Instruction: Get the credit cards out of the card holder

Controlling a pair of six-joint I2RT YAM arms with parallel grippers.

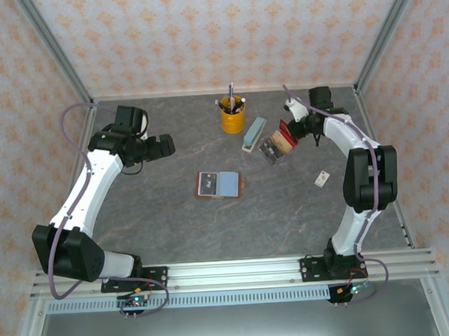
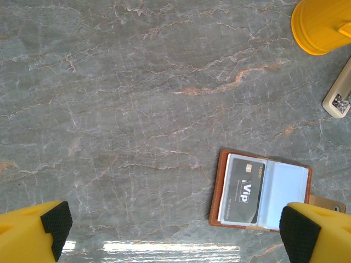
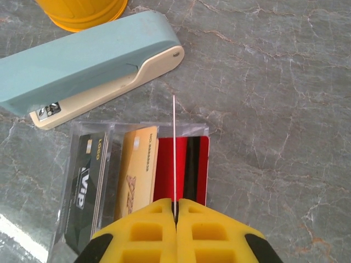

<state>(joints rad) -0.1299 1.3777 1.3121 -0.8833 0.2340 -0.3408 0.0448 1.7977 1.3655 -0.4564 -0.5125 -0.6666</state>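
The thin credit card, now held above the clear plastic stand, will be let go by my right gripper in the clear plastic stand (image 1: 288, 134) (image 3: 180, 169), against the red card.
The card holder (image 1: 219, 185) lies open like a book mid-table, its brown rim (image 2: 215, 193) around clear sleeves. A black card (image 2: 245, 189) sits in its left sleeve. My left gripper (image 2: 175, 230) hangs open above the table left of the holder, one pad (image 2: 55, 222) far from it, the other (image 2: 299, 230) nearer to it. My right gripper (image 3: 176, 205) is shut on a thin credit card (image 3: 174, 142), seen edge-on, above a clear plastic stand (image 1: 271, 148). In the stand are a black card (image 3: 85, 181), a gold card (image 3: 137, 170) and a red card (image 3: 194, 164).
A pale blue stapler (image 3: 82, 66) lies just left of the stand, beside a yellow cup (image 1: 233, 116) of pens at the back. A small white object (image 1: 322, 179) lies to the right of the holder. Patterned walls and metal posts enclose the grey marbled table (image 1: 167, 216).
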